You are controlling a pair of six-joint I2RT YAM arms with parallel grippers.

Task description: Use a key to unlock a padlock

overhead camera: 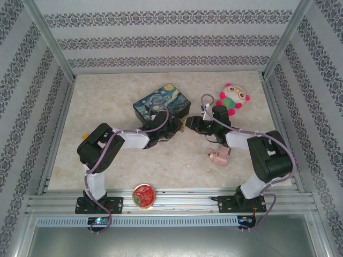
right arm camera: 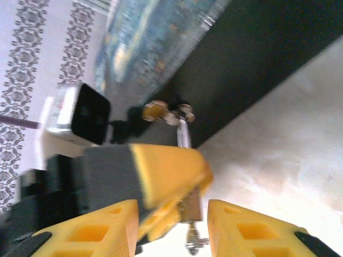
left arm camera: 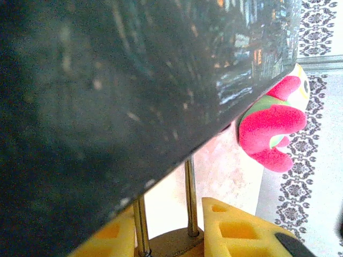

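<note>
My left gripper's fingers sit at the padlock's shackle, so my right gripper will steady the padlock while my left gripper opens and takes the brass body (right arm camera: pixel 191 207).
The small brass padlock (left arm camera: pixel 174 245) sits between my left gripper's (left arm camera: pixel 166 219) yellow fingers, which are shut on its body. Its silvery shackle (left arm camera: pixel 190 195) rises toward the dark side of the Starry Night box (left arm camera: pixel 107 96). In the right wrist view the padlock (right arm camera: pixel 191 206) hangs under the left arm's yellow finger (right arm camera: pixel 166 168). The key (right arm camera: pixel 194 242) sticks out of the padlock's near end. My right gripper (right arm camera: pixel 172 214) stands open around the key, with a gap on each side. From above, the two grippers (overhead camera: pixel 176 126) (overhead camera: pixel 194 127) face each other just in front of the box.
The Starry Night box (overhead camera: pixel 162 101) lies right behind the grippers. A pink and green plush toy (overhead camera: pixel 233 98) sits at the back right. A pink blocky object (overhead camera: pixel 220 156) lies by the right arm, and a red round disc (overhead camera: pixel 143 194) sits at the near edge.
</note>
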